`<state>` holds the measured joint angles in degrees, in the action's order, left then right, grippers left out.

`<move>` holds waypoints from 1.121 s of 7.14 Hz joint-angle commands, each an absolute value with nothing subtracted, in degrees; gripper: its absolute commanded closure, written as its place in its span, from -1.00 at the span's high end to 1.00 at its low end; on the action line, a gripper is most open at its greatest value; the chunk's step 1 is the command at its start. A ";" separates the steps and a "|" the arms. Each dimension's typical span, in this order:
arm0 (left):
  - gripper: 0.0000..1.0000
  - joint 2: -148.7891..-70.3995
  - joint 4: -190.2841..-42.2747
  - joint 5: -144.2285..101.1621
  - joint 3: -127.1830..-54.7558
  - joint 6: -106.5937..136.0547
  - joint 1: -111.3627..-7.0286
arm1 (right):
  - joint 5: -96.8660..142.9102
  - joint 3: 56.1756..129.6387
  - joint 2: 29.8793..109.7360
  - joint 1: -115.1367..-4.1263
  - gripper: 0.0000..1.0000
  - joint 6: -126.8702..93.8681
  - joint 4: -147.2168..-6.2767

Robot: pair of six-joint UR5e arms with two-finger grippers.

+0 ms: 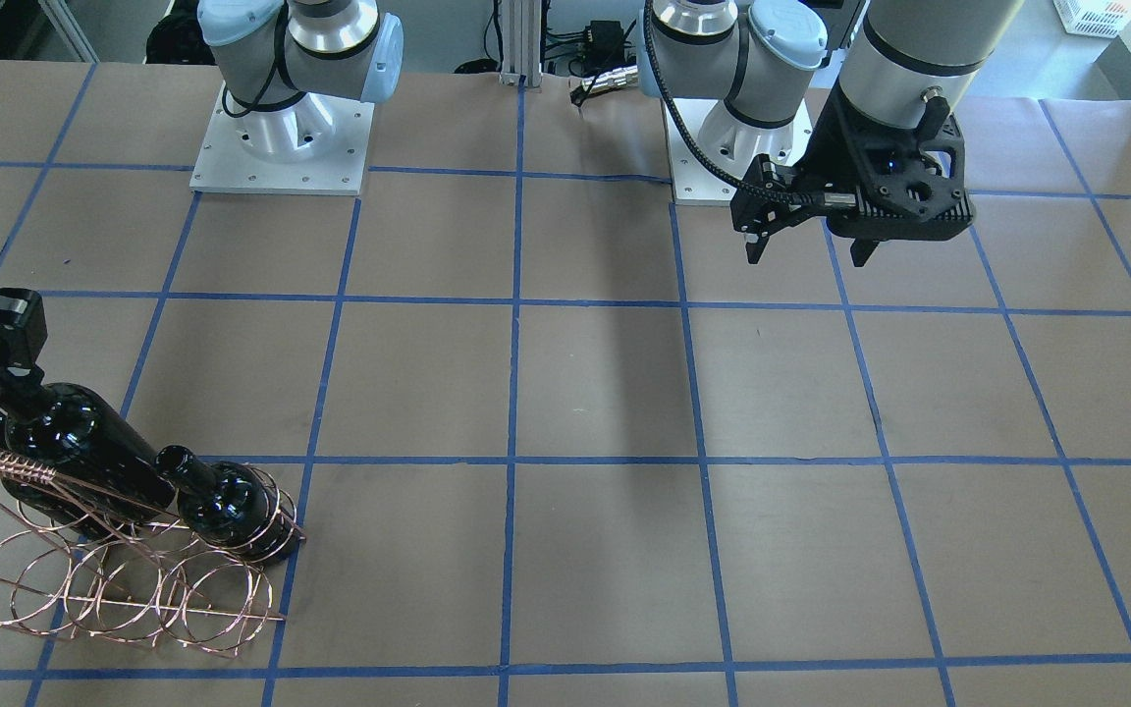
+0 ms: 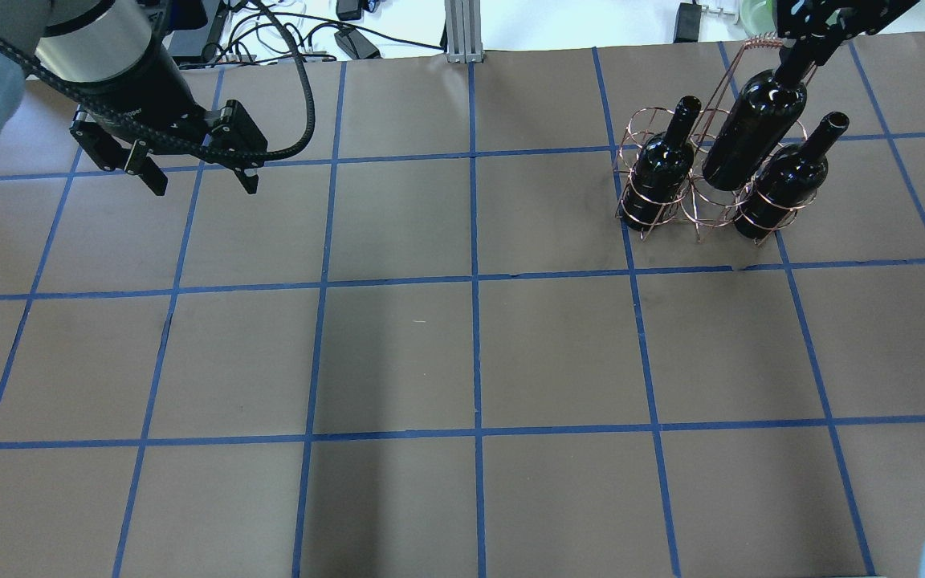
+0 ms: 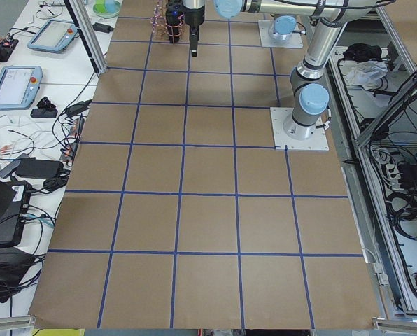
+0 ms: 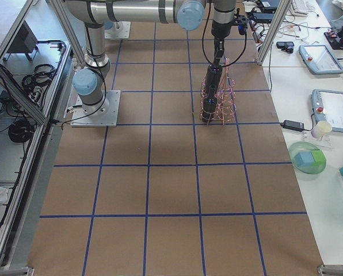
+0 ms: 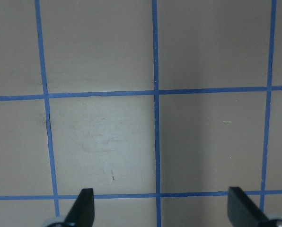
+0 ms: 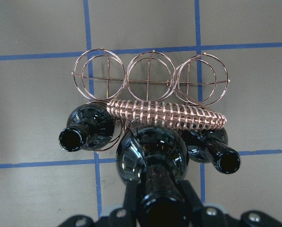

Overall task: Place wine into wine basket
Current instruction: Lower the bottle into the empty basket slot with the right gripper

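Next, my right gripper lets go of the wine bottle in the basket's middle ring [image 6: 152, 135], between the other wine bottles.
The copper wire basket [image 2: 699, 210] stands at the table's far right, and also shows in the front view [image 1: 124, 589] and the right wrist view [image 6: 150, 78]. Two black wine bottles [image 2: 659, 168] [image 2: 784, 185] stand in its outer rings on one row. My right gripper [image 2: 796, 68] is shut on the neck of a third wine bottle [image 2: 755, 128], tilted, with its base at the middle ring between the other two. The right wrist view shows this bottle [image 6: 153, 158] just below the coiled handle [image 6: 167, 116]. My left gripper [image 2: 205, 186] is open and empty above bare table.
The basket's other row of three rings [image 6: 150, 80] holds nothing. The arm bases [image 1: 281, 147] [image 1: 737, 147] stand at the robot's side of the table. Side benches hold tablets and cables [image 3: 16, 84], and a green bowl [image 4: 307, 160] stands off the table's end.
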<state>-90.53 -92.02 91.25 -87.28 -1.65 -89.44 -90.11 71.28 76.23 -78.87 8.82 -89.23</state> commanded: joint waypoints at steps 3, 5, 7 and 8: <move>1.00 -90.70 -91.93 91.14 -87.28 -1.93 -89.30 | -90.18 73.91 76.20 -78.84 -0.98 8.88 -92.28; 1.00 -90.62 -91.84 91.14 -87.28 -2.02 -89.12 | -90.18 74.09 76.11 -78.84 -0.97 8.96 -92.37; 1.00 -90.62 -91.85 91.14 -87.28 -2.11 -89.03 | -90.35 75.40 76.64 -78.84 -0.94 8.96 -92.37; 1.00 -90.62 -91.76 91.14 -87.28 -2.02 -89.03 | -90.35 75.67 76.73 -78.84 -0.89 8.96 -92.37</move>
<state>-90.62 -91.82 91.14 -87.28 -2.05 -89.07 -90.31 75.13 76.52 -78.84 8.96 -92.37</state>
